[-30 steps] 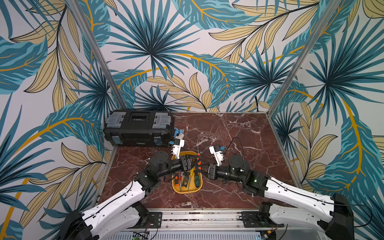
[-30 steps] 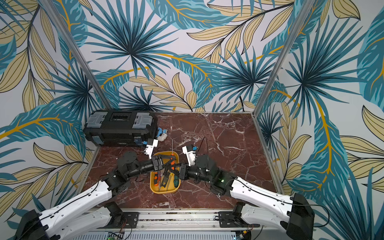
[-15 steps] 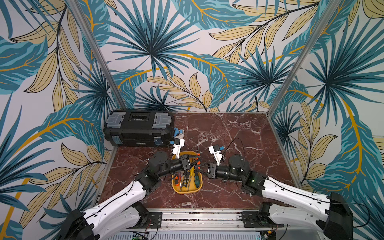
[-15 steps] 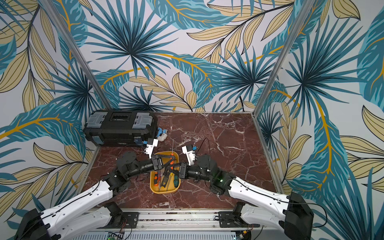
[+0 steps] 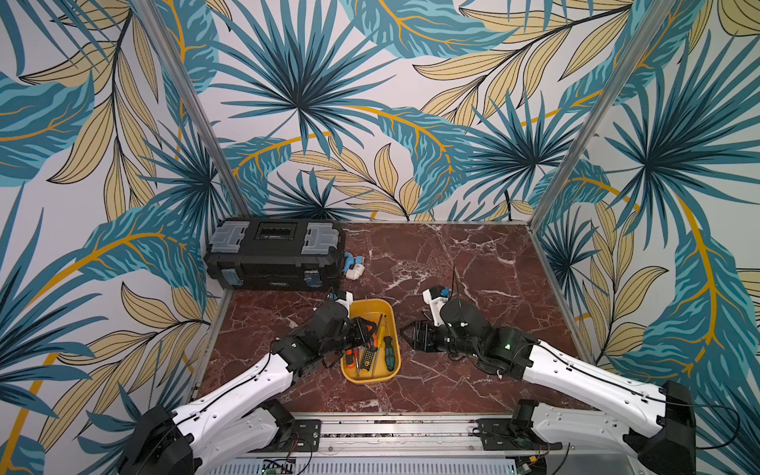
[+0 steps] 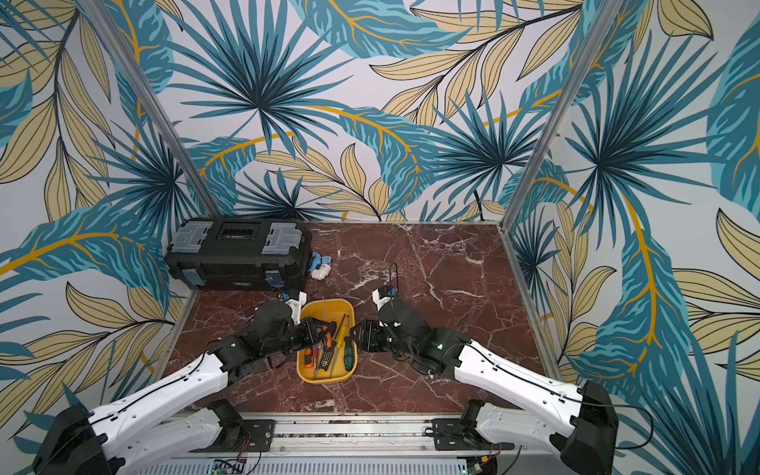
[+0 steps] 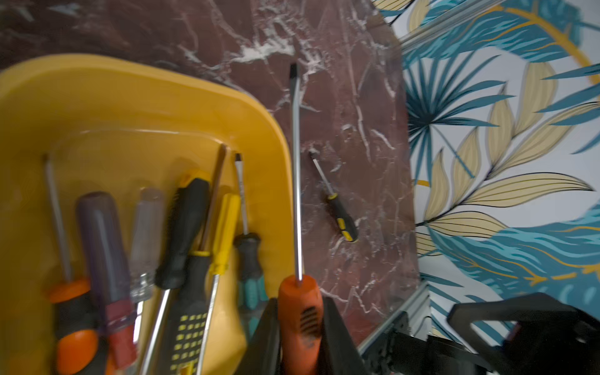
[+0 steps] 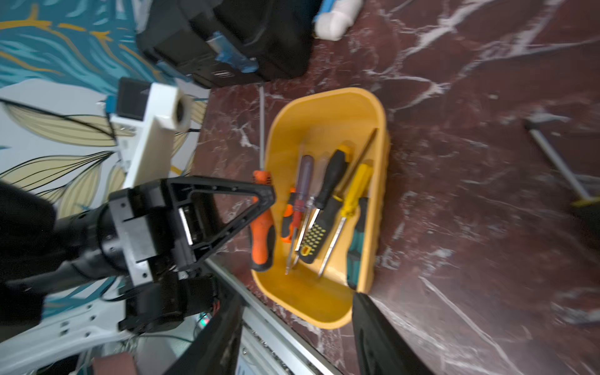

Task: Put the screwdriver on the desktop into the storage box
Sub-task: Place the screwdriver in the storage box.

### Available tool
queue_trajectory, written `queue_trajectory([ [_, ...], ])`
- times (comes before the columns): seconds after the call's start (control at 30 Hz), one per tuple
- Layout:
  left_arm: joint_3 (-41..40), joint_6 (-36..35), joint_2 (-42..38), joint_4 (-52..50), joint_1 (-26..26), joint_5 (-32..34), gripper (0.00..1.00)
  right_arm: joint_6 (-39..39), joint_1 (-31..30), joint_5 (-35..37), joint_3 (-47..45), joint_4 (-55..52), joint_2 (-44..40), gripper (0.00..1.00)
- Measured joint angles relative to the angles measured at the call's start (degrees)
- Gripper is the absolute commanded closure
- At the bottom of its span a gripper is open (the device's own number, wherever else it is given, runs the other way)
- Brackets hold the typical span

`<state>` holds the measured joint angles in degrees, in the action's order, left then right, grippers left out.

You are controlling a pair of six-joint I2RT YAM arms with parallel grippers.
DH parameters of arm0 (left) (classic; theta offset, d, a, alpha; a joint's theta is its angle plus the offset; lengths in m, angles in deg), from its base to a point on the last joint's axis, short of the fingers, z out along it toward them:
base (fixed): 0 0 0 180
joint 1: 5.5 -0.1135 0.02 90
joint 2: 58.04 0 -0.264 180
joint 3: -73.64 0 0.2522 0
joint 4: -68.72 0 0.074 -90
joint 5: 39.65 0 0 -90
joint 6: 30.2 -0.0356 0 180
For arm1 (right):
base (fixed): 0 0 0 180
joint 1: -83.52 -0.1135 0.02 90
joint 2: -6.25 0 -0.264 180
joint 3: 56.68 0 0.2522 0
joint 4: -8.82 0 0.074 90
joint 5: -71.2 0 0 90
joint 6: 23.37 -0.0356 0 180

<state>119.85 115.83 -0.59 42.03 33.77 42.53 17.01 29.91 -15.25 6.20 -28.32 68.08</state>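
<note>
The robot's left gripper will release the orange-handled screwdriver inside the yellow storage box (image 5: 362, 351) (image 7: 142, 278), next to the black handle with yellow dots.
My left gripper (image 7: 300, 311) is shut on the orange handle of a long flat-blade screwdriver (image 7: 296, 181). It holds the tool level at the left rim of the yellow storage box (image 5: 366, 380), shaft toward the back, as the right wrist view shows (image 8: 261, 227). Several screwdrivers lie inside the storage box (image 8: 324, 311). My right gripper (image 8: 295, 324) stands open and empty just right of the box, in both top views (image 5: 404, 338) (image 6: 357, 337). A small black-and-yellow screwdriver (image 7: 341, 217) lies on the desktop (image 5: 473, 255) beyond the box and is hidden in the top views.
A black toolbox (image 5: 273, 255) with grey latches stands at the back left. A blue-and-white object (image 5: 353, 267) lies beside it. Aluminium posts and leaf-print walls close in the desktop on three sides. The arms' mounting rail (image 5: 390, 429) runs along the front edge.
My left jaws have closed on the orange handle. My right jaws have opened. The two grippers have drawn apart and dropped, the left one taking the screwdriver leftward.
</note>
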Motion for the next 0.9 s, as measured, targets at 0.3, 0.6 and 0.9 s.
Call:
queue_trajectory([
  [0.3,-0.02,-2.80,4.76,-4.94,0.00,3.82,1.00,-2.49,1.66,22.58,0.44,-20.35,-5.77,0.17],
  [0.6,-0.09,-3.41,8.02,-4.66,0.00,4.17,0.94,-6.14,3.65,29.99,-3.28,-23.91,-11.93,0.14],
  [0.9,-0.07,-4.15,9.33,-4.50,0.00,4.20,0.61,-2.05,10.58,24.13,-4.39,-23.93,-6.97,0.11],
])
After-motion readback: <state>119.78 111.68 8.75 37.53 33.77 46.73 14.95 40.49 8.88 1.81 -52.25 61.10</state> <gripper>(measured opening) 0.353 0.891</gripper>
